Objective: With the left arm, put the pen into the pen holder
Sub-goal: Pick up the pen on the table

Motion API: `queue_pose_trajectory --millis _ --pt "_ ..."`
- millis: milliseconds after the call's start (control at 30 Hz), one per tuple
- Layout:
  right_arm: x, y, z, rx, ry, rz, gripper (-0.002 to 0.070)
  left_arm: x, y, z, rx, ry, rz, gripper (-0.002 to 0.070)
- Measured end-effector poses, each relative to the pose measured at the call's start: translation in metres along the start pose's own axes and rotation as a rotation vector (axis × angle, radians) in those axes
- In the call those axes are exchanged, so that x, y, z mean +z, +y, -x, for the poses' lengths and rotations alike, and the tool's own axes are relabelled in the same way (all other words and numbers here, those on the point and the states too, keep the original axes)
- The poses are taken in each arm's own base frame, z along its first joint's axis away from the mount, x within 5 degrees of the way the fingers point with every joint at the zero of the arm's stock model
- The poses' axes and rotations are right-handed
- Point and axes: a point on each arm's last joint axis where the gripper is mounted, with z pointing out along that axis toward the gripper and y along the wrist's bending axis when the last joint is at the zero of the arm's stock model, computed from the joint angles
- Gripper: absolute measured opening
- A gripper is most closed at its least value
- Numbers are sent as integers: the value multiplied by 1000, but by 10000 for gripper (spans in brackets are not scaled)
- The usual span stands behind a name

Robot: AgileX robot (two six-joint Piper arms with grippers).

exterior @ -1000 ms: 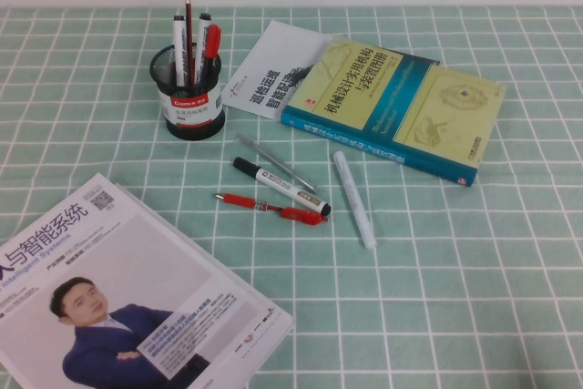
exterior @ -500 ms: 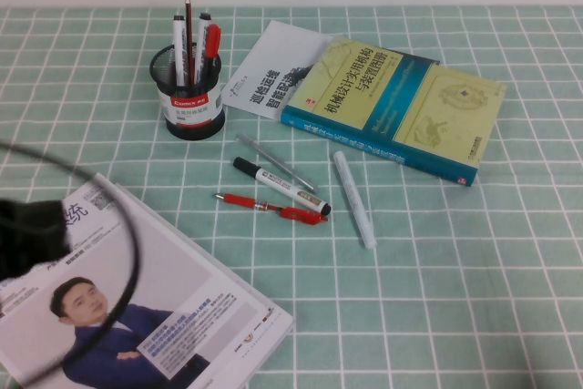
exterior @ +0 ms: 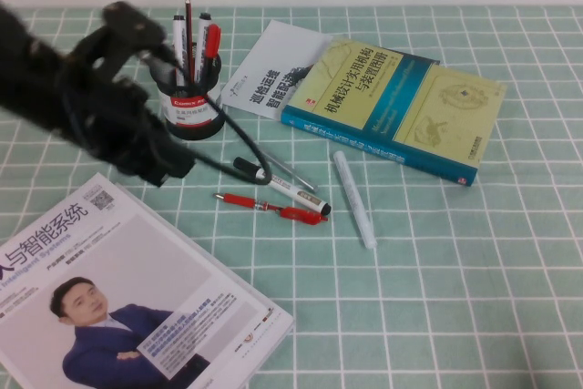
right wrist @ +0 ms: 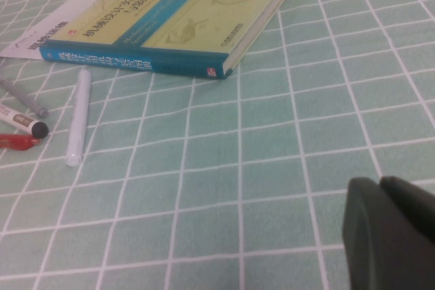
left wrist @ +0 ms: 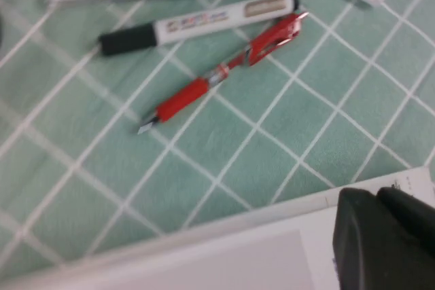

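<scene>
The fingers of my left gripper will close on the clear middle section point(exterior: 268, 207) point(left wrist: 230, 66) of the red pen, just below the part with the clip.
The red pen point(exterior: 271, 208) lies flat on the green checked cloth, just in front of a white marker with a black cap point(exterior: 281, 186). It also shows in the left wrist view point(left wrist: 217, 76). The black mesh pen holder point(exterior: 189, 105) stands at the back left with several pens in it. My left arm reaches in from the left, blurred. Its gripper point(exterior: 169, 168) hangs in front of the holder and to the left of the red pen. In the left wrist view the gripper point(left wrist: 376, 198) is shut and empty, above the magazine's edge. My right gripper point(right wrist: 379, 187) is shut and empty, low over the cloth.
A magazine point(exterior: 118, 298) covers the front left. A green and blue book point(exterior: 396, 107) lies at the back right on a white booklet point(exterior: 273, 70). A thin grey pen point(exterior: 273, 161) and a white pen point(exterior: 353, 198) lie near the red pen.
My left arm has swung up from the left edge over the magazine towards the pen holder and the pens. The pens, book and holder have not moved.
</scene>
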Motion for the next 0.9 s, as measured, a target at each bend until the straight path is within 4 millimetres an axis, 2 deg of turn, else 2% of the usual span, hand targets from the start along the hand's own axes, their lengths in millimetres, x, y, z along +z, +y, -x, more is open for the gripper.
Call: queue_pose_trajectory --millis 133,267,467,600,700,900 --pt "0 0 0 0 0 0 -20 20 17 29 172 68 -86 -3" --pt "0 0 0 0 0 0 -20 49 32 53 305 138 -75 -3" --pt "0 0 0 0 0 0 -20 92 36 80 543 234 -33 -3" --pt "0 0 0 0 0 0 -20 122 29 87 683 270 -69 -3" --pt "0 0 0 0 0 0 -20 144 24 84 740 312 -101 -3" --pt "0 0 0 0 0 0 -20 166 18 79 783 350 -142 -3"
